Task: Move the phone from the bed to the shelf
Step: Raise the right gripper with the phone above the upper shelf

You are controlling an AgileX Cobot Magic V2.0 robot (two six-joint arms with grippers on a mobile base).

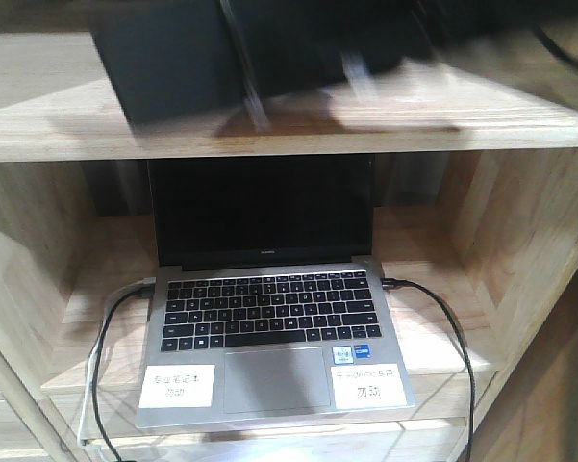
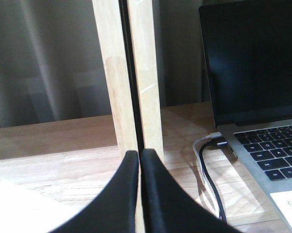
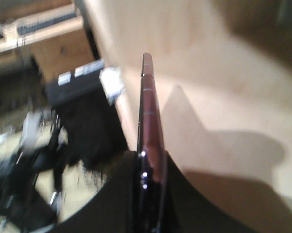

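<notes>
My right gripper has the phone to put down. It will set it at the back of the shelf's top board (image 1: 146,41), above the white cable.
In the right wrist view the phone (image 3: 148,111) stands edge-on, a thin glossy black slab with a pinkish rim. My right gripper (image 3: 150,158) is shut on its lower end. It hangs over a pale wood board of the shelf (image 3: 209,87). In the front view, blurred dark shapes (image 1: 183,67) sit over the shelf's top board (image 1: 269,140); I cannot tell arm from phone there. My left gripper (image 2: 140,154) is shut on nothing, low in front of a shelf upright (image 2: 146,73). The bed is out of view.
An open grey laptop (image 1: 269,318) fills the lower compartment, with black cables (image 1: 452,327) plugged in on both sides and white labels on its palm rest. The laptop (image 2: 262,73) and a cable (image 2: 209,174) lie right of my left gripper. A blurred black box (image 3: 80,85) sits beyond the board's left edge.
</notes>
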